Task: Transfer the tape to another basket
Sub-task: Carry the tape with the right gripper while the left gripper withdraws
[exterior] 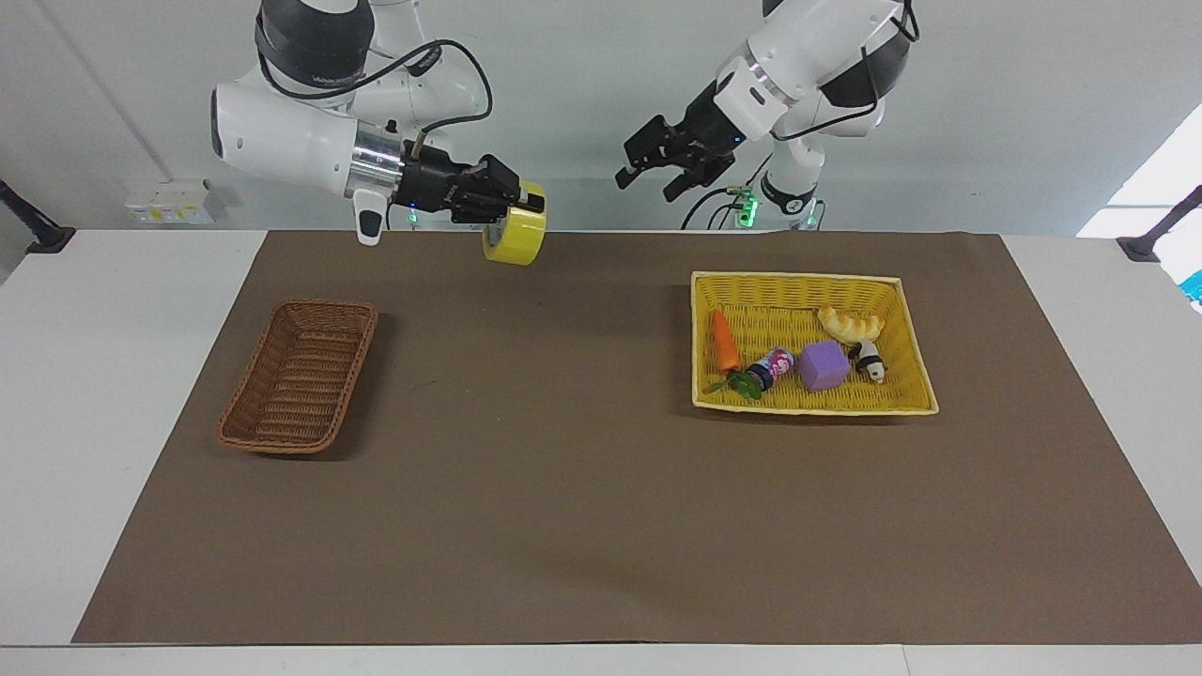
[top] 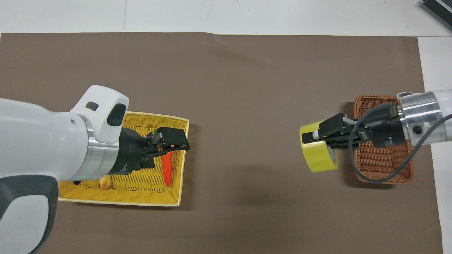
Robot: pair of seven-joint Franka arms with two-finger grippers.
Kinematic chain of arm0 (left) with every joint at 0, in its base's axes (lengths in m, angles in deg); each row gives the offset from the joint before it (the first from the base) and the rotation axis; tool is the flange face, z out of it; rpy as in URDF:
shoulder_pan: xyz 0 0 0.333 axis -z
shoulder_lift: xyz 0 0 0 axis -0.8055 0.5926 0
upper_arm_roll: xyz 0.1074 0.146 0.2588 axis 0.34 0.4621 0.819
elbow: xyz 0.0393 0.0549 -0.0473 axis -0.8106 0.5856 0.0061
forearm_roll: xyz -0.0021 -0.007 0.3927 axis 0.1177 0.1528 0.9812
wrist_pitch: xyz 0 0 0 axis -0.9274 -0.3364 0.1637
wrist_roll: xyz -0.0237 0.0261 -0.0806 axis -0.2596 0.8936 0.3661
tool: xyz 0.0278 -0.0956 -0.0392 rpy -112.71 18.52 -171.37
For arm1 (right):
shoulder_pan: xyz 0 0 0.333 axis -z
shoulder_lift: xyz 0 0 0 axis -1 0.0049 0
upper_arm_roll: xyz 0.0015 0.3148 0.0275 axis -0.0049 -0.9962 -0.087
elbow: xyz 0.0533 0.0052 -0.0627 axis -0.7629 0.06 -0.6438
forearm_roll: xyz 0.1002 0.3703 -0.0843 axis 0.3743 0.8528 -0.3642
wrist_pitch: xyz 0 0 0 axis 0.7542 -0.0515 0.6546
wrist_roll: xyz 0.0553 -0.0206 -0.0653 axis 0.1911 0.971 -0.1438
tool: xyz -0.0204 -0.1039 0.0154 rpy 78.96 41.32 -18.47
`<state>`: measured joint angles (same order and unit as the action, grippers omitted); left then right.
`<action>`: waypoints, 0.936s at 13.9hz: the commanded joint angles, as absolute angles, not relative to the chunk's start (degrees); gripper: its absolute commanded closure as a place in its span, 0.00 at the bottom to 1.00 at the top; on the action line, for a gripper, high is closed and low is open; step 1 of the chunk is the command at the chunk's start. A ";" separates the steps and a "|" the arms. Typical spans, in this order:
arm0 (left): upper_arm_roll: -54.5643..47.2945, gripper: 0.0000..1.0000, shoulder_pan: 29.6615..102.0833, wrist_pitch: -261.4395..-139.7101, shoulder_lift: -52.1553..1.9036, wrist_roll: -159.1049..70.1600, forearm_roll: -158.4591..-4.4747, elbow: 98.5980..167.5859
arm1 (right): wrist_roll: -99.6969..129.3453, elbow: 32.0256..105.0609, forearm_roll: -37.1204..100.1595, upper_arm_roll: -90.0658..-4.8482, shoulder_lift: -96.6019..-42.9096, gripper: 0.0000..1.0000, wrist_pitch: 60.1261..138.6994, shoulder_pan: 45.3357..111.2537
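Observation:
I will release the yellow tape roll with my right gripper near the middle of the small dark-brown wicker basket [top: 378, 138].
The yellow tape roll [exterior: 514, 235] hangs on edge in my right gripper [exterior: 526, 202], which is shut on its rim, high over the brown mat. In the overhead view the tape [top: 319, 155] and right gripper [top: 310, 135] are just short of the small dark-brown wicker basket [top: 378, 162], on its side toward the table's middle. That basket [exterior: 299, 376] is empty at the right arm's end. My left gripper [exterior: 648, 174] is open and empty, raised over the yellow basket's edge [top: 180, 141].
The large yellow basket [exterior: 808, 286] at the left arm's end holds a carrot [exterior: 723, 340], a purple cube [exterior: 824, 365], a bread piece [exterior: 850, 325], a small can [exterior: 772, 366] and a panda toy [exterior: 870, 361].

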<state>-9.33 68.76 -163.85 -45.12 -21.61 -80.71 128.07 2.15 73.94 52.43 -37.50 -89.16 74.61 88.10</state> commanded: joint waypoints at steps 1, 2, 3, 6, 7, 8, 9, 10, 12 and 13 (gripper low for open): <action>-9.57 0.00 63.96 -158.71 -45.12 -27.28 -76.12 126.99 | 3.48 72.46 46.05 -37.97 -88.53 1.00 73.92 92.43; -9.49 0.00 62.20 -157.30 -45.12 -30.27 -74.45 126.99 | 4.36 72.46 40.97 -37.97 -88.44 1.00 74.45 93.31; -9.22 0.00 60.70 -156.16 -45.12 -33.43 -72.61 126.99 | 6.37 72.28 35.53 -37.97 -88.09 1.00 75.06 93.58; -8.08 0.00 55.69 -152.82 -45.12 -46.60 -65.15 126.73 | 17.67 72.02 21.10 -37.88 -85.99 1.00 78.13 95.08; -7.73 0.00 54.37 -152.20 -45.03 -50.82 -63.03 126.38 | 21.38 72.10 18.27 -37.88 -84.67 1.00 79.36 95.34; -7.03 0.00 52.27 -151.93 -44.86 -54.43 -62.31 125.85 | 24.81 72.11 15.63 -37.88 -82.66 1.00 81.11 96.04; -6.85 0.00 50.94 -151.84 -44.59 -56.47 -61.78 124.98 | 28.50 72.28 12.65 -37.88 -81.16 1.00 82.87 96.57; -6.85 0.00 49.71 -151.23 -44.24 -57.27 -59.69 123.66 | 33.41 72.72 8.53 -37.88 -80.27 1.00 85.06 96.57; -6.94 0.00 49.61 -148.87 -41.36 -58.33 -56.34 119.02 | 40.64 73.60 1.75 -37.97 -79.74 1.00 88.68 96.49; -6.94 0.00 49.53 -145.98 -39.08 -58.42 -56.07 114.90 | 41.88 74.03 0.85 -37.97 -79.47 1.00 89.30 96.40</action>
<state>-6.24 49.73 -151.14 -43.98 -57.75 -58.32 122.86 37.65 73.72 3.96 -37.25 -78.89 88.18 95.96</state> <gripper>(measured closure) 0.000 0.780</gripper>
